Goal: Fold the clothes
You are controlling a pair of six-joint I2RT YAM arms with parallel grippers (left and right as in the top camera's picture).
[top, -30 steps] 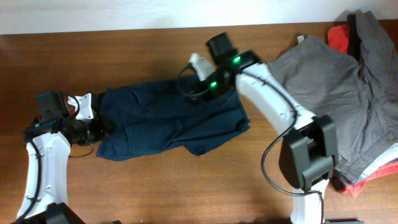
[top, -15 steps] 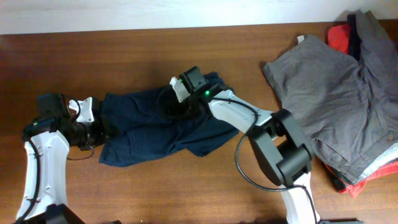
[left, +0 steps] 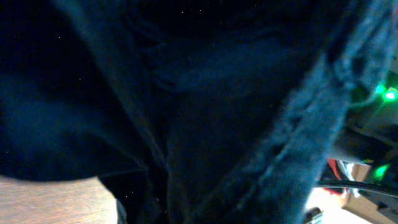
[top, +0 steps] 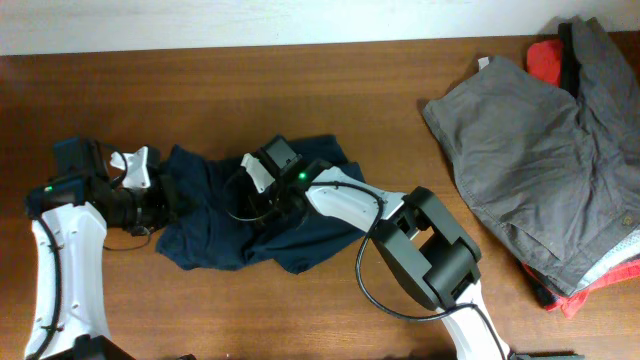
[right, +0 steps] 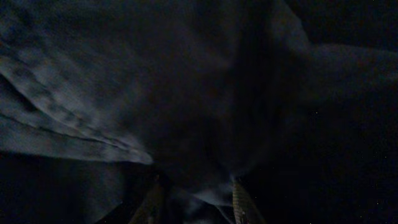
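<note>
I will release the navy shorts' outer edge on their half nearer the grey shorts [top: 326,200] with my left gripper, folding them over.
Dark navy-blue shorts [top: 300,225] lie bunched at centre-left of the table. My left gripper [top: 167,203] is at their left edge and shut on the cloth. In the left wrist view navy fabric [left: 186,93] fills the picture and hides the fingers. My right gripper [top: 263,200] sits over the middle of the shorts. The right wrist view shows dark cloth [right: 186,93] around the parted fingers of my right gripper [right: 196,184]. Grey shorts [top: 530,160] lie spread at the right.
Red-orange pieces [top: 545,58] show beside the grey shorts at the back right, and more red cloth [top: 585,297] shows at the front right edge. Bare wooden table [top: 200,90] stretches behind the navy shorts.
My right gripper has come down on the middle of the navy shorts and moved left, pushing the cloth along. The shorts are now narrower and bunched. The left gripper has barely shifted.
</note>
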